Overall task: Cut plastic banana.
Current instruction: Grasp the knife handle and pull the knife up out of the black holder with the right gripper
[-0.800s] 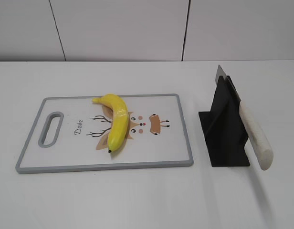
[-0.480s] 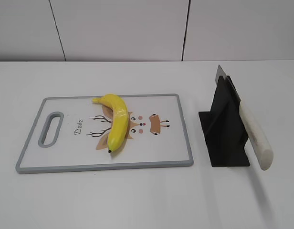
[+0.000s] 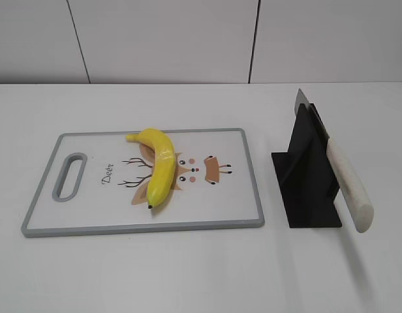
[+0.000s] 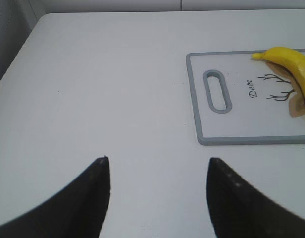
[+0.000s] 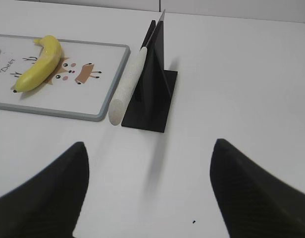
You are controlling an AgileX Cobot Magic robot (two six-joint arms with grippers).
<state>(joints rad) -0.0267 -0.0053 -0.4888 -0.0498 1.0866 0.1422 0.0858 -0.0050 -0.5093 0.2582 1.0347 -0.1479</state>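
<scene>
Next, I close my right gripper on the middle of the white handle [image 3: 347, 175] [image 5: 128, 85], because the knife must come out of the black stand to cut.
The yellow plastic banana [image 3: 159, 169] lies whole on a white cutting board [image 3: 90, 208] with a grey rim and a deer drawing. It also shows in the left wrist view [image 4: 291, 64] and in the right wrist view [image 5: 39, 63]. A knife [image 3: 348, 182] with a white handle rests slanted in a black stand [image 3: 309, 176] right of the board, handle toward the front. My left gripper [image 4: 156, 161] is open and empty over bare table left of the board. My right gripper [image 5: 150, 146] is open and empty in front of the stand [image 5: 152, 94]. Neither gripper shows in the exterior view.
The cutting board [image 4: 241, 139] has a slot handle [image 4: 216, 90] at its left end. The white table runs to a wall at the back. The table's left edge shows in the left wrist view.
</scene>
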